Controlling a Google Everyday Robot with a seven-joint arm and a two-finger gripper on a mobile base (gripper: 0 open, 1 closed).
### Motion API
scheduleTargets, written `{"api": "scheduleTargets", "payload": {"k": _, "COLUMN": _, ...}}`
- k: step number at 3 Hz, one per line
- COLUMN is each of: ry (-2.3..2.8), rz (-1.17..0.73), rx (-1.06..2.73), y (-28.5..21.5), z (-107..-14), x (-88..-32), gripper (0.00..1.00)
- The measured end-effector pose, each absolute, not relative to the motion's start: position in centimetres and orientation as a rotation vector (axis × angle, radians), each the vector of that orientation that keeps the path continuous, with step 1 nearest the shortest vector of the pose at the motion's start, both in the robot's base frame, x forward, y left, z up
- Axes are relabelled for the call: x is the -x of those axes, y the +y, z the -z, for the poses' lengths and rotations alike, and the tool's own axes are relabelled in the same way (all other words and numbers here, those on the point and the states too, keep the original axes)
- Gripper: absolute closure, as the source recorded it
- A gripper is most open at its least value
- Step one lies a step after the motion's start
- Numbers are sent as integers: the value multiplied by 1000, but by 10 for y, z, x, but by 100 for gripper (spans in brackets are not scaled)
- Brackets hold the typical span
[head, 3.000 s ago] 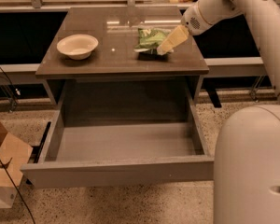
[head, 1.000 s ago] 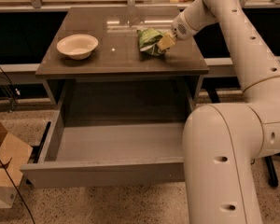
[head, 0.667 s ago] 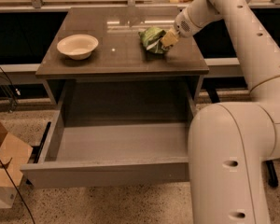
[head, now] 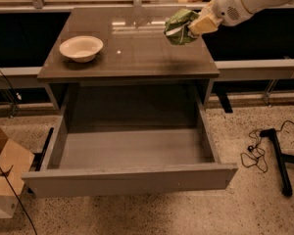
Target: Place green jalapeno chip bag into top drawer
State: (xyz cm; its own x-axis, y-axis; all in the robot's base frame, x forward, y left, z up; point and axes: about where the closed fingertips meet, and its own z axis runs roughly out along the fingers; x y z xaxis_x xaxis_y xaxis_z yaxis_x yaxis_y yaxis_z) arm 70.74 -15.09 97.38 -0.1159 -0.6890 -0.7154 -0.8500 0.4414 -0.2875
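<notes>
Next, I set the green jalapeno chip bag down with my gripper near the middle of the open top drawer's grey bottom [head: 151, 137].
The green jalapeno chip bag [head: 179, 26] is crumpled and held off the table, above its right part. My gripper [head: 197, 25] comes in from the upper right on a white arm and is shut on the bag's right side. The top drawer [head: 130, 177] is pulled fully out below the table, grey, wide and shallow, with nothing visible inside it.
A cream bowl [head: 81, 48] stands on the left of the grey-brown table [head: 127, 62]. A cardboard box [head: 2, 177] sits on the floor at the left. A black stand leg and cable [head: 272, 151] lie on the floor at the right.
The bag lay on the table with the gripper at its right side; now it is held in the air above the table's right part. The arm has pulled out of the foreground.
</notes>
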Motion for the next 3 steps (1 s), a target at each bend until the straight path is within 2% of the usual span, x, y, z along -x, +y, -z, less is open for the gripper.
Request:
{"api": "scheduleTargets", "payload": {"k": 1, "ry": 1862, "rz": -232, "rx": 1387, "y": -146, "z": -991, "x": -613, "gripper": 100}}
{"api": "scheduleTargets", "payload": {"k": 2, "ry": 1964, "rz": -295, "rx": 1499, "y": -121, "z": -941, "x": -563, "gripper": 100}}
{"api": "scheduleTargets", "payload": {"k": 3, "ry": 2128, "rz": -393, "rx": 1648, "y": -88, "z": -850, "x": -521, "gripper": 100}}
